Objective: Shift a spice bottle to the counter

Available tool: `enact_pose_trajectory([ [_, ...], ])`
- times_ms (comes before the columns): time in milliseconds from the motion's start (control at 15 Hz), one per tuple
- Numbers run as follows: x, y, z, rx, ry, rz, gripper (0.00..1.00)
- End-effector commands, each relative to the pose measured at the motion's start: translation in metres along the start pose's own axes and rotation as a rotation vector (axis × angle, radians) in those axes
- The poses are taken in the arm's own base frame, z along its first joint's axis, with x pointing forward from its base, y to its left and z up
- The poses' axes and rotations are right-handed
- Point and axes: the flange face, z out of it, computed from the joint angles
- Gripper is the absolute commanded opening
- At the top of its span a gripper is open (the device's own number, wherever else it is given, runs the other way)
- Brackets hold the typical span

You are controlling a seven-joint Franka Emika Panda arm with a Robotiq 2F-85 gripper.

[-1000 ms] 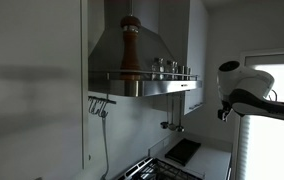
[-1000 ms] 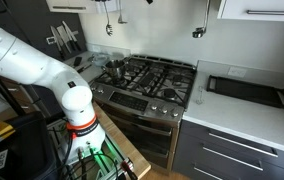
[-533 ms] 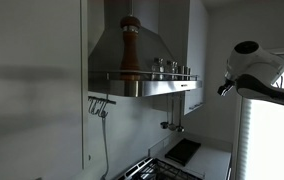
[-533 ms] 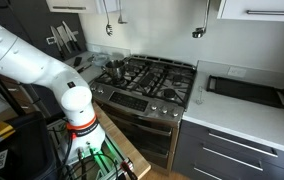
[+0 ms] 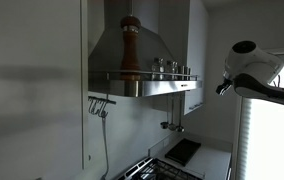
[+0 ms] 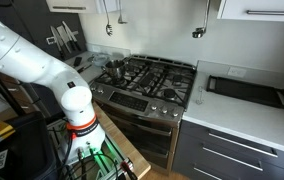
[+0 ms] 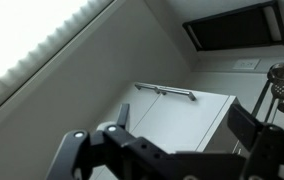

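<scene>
The spice bottle farthest from the brown pepper mill is next, and my gripper will go to it and close on the spice bottle's upper part (image 5: pixel 187 69).
Several small spice bottles (image 5: pixel 172 68) stand in a row on the railed shelf of the steel range hood, beside a tall brown pepper mill (image 5: pixel 130 45). The robot's arm (image 5: pixel 250 64) hangs high at the right, well apart from the bottles at about shelf height. In the wrist view my gripper (image 7: pixel 182 125) is open and empty, with only a pale cabinet front between its dark fingers. The pale counter (image 6: pixel 232 118) lies right of the gas stove (image 6: pixel 147 78). It also shows low down in an exterior view (image 5: pixel 217 160).
A black tray (image 6: pixel 247 92) lies on the counter and also shows in the wrist view (image 7: pixel 232 25). Utensils hang on the wall under the hood (image 5: pixel 98 106). A knife rack (image 6: pixel 67 38) stands left of the stove. The arm's base (image 6: pixel 77 105) is in front of the stove.
The arm rose and shifted slightly right during the first half second. Since then it has barely moved. The bottles have not moved.
</scene>
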Motion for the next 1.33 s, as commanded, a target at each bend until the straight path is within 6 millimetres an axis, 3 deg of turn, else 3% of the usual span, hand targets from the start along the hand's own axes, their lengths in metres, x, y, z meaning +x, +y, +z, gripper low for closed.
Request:
enact_pose_trajectory([
  [0,0.012,0.010,-0.007,-0.023,0.041,0.007,1.00],
  [333,0.040,0.038,-0.032,0.032,0.167,0.073,1.00],
  [667,0.069,0.057,-0.036,0.076,0.258,0.136,1.00],
  [1267,0.125,0.043,-0.029,0.262,0.356,0.211,1.00],
])
